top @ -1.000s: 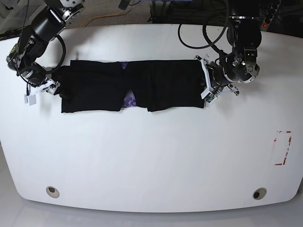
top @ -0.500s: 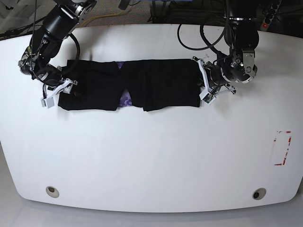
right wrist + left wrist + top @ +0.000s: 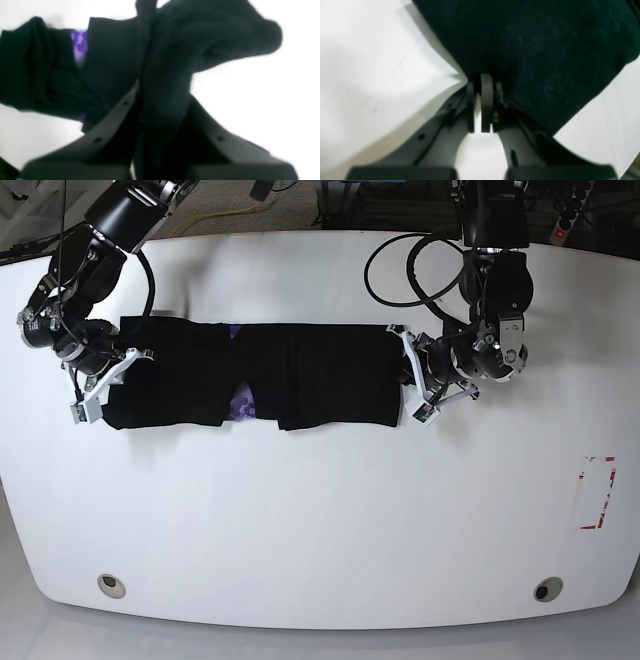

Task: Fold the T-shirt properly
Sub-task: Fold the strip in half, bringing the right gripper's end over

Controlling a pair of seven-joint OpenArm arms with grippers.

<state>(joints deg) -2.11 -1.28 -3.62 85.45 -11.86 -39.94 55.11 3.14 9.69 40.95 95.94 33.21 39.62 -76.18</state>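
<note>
The robot's right gripper needs to release the end of the T-shirt, now held above the white table, on the band of the T-shirt [image 3: 328,394] between the purple patch and the left gripper.
The black T-shirt [image 3: 300,375] lies as a long folded band across the far half of the white table [image 3: 320,510], with a purple patch [image 3: 240,402] showing at its middle. My left gripper [image 3: 408,385] is at the band's right end. In the left wrist view the left gripper [image 3: 482,82] is shut on the fabric edge [image 3: 545,50]. My right gripper [image 3: 98,385] is at the band's left end. In the right wrist view the right gripper [image 3: 141,100] has its fingers closed, with bunched black cloth [image 3: 175,62] between and over them.
A red-marked rectangle [image 3: 597,492] is on the table at the right. Two round holes [image 3: 111,584] [image 3: 546,589] sit near the front edge. Black cables [image 3: 400,270] loop behind the left arm at the back.
My right gripper went from open beside the shirt's left end to closed on it. The whole band and both grippers shifted left and slightly toward the front.
</note>
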